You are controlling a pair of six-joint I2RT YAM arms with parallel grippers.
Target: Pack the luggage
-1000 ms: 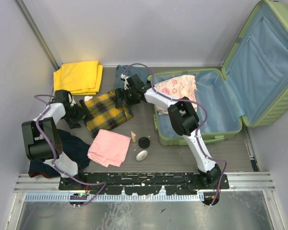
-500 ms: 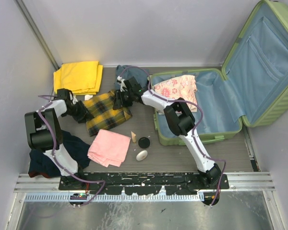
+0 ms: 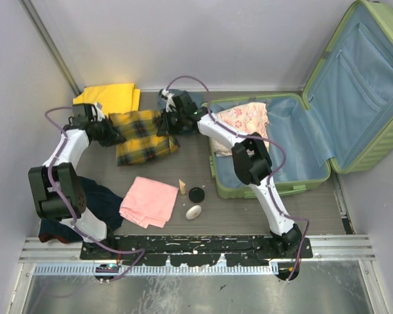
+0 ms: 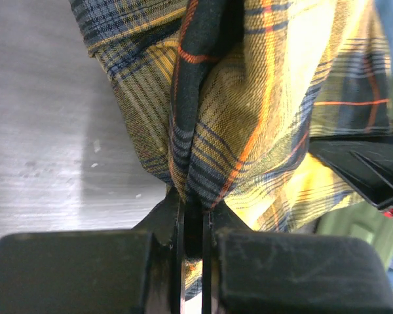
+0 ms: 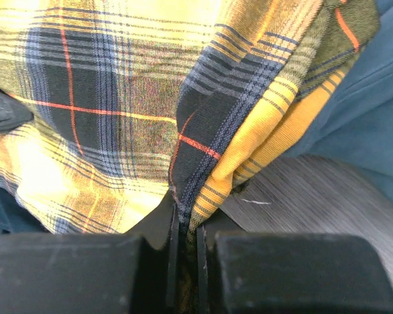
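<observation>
The plaid shirt, now stretched between both grippers, will be let go by my right gripper in the luggage (image 3: pixel 247 159), between the floral cloth and the luggage's front rim.
The luggage (image 3: pixel 275 188) lies open at the right, its lid (image 3: pixel 363 78) leaning back and a floral cloth (image 3: pixel 239 119) in its left end. Left of it, a yellow-and-navy plaid shirt (image 3: pixel 141 136) hangs stretched between both grippers. My left gripper (image 3: pixel 112 132) is shut on the shirt's left edge. In the left wrist view, plaid fabric (image 4: pixel 249 118) bunches up between the closed fingers of the left gripper (image 4: pixel 191 204). My right gripper (image 3: pixel 164 123) is shut on the shirt's right edge. In the right wrist view, a fold of plaid (image 5: pixel 118 98) is pinched in the right gripper (image 5: pixel 187 210).
A folded yellow cloth (image 3: pixel 108 98) lies at the back left and a blue garment (image 3: pixel 187 98) behind the right gripper. Nearer the front lie a pink cloth (image 3: pixel 149 201), a dark navy garment (image 3: pixel 95 199), a small wooden cone (image 3: pixel 181 186), a black disc (image 3: pixel 196 194) and a white oval (image 3: pixel 194 212).
Both grippers have gone from open to shut on the plaid shirt's edges. They have raised it and carried it toward the back, and it now spreads between them.
</observation>
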